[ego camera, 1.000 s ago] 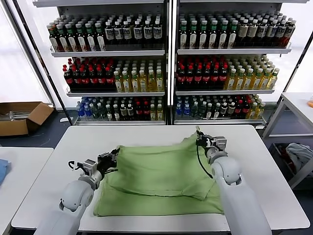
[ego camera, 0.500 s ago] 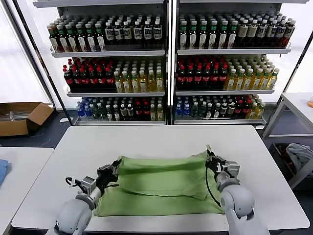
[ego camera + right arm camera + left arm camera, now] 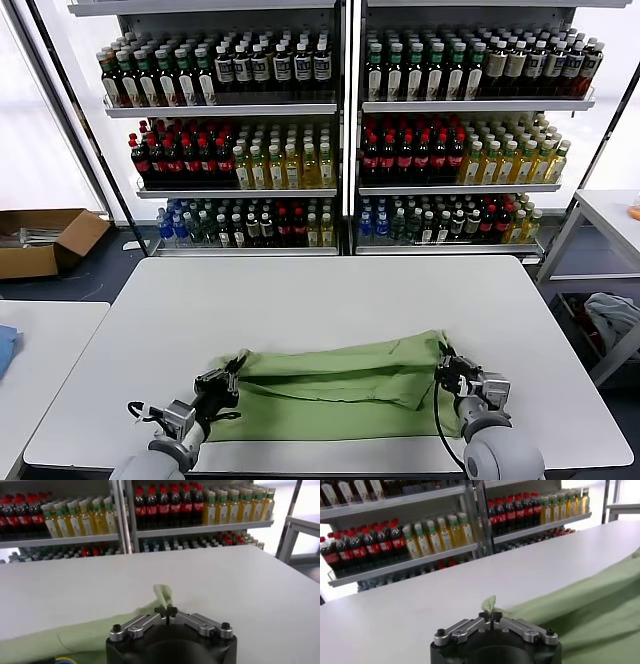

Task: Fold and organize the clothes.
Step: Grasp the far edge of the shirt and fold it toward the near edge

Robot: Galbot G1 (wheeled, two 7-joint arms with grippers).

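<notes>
My left gripper should release the edge of the light green polo shirt so that it lies on top of the shirt's own lower layer [image 3: 234, 371].
The light green polo shirt [image 3: 335, 385] lies folded into a long band across the near part of the white table [image 3: 320, 300]. My left gripper [image 3: 225, 378] is shut on the shirt's left edge, and a tuft of green cloth [image 3: 489, 603] sticks out between its fingers. My right gripper [image 3: 445, 366] is shut on the shirt's right edge, with a green flap [image 3: 162, 596] pinched between its tips. Both grippers sit low near the table's front edge. The collar, buttons and chest graphic are hidden.
Shelves of bottles [image 3: 340, 130] stand behind the table. A cardboard box [image 3: 45, 238] sits on the floor at the left. A side table [image 3: 40, 350] with a blue cloth [image 3: 5, 348] is at the left, and a rack with a grey-white cloth bundle [image 3: 610, 315] at the right.
Both grippers have pulled the shirt's far edge toward the table's front, folding it over. The shirt has gone from a wide spread to a narrow band.
</notes>
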